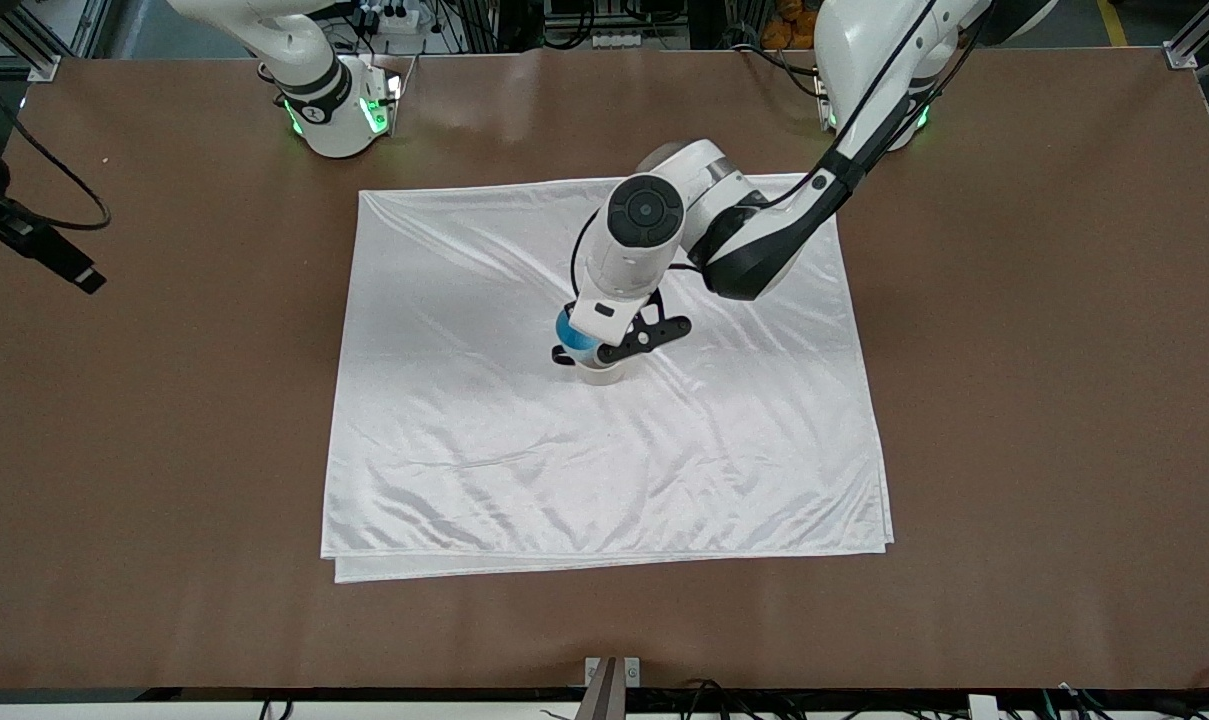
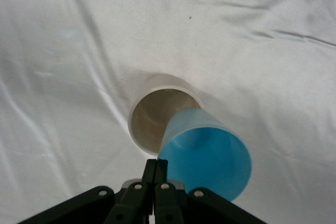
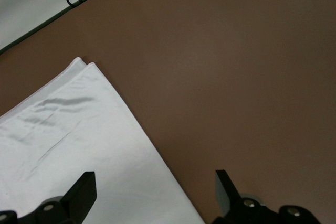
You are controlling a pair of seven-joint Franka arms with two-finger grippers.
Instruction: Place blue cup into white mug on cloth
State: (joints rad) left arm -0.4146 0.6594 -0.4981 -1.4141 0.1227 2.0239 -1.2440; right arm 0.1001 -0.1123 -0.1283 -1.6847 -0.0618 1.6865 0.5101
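The robot's left gripper will release the blue cup, narrow end down, inside the white mug's opening (image 1: 595, 359) (image 2: 163, 120).
The cloth (image 1: 604, 460) lies spread over the middle of the table. On it stands the white mug (image 1: 601, 375), upright, its pale inside (image 2: 149, 121) showing. My left gripper (image 1: 604, 345) hangs right over the mug, shut on the rim of the blue cup (image 1: 571, 330). In the left wrist view the two fingertips (image 2: 156, 167) pinch the cup's wall (image 2: 207, 153). The cup is tilted, and its narrow end overlaps the mug's mouth. My right gripper (image 3: 155, 192) is open and holds nothing, over the bare table beside the cloth (image 3: 79, 145).
Bare brown table (image 1: 1014, 350) surrounds the cloth on every edge. My right arm's black gripper juts in at that arm's end of the table. A small mount (image 1: 609, 685) sits at the table edge nearest the front camera.
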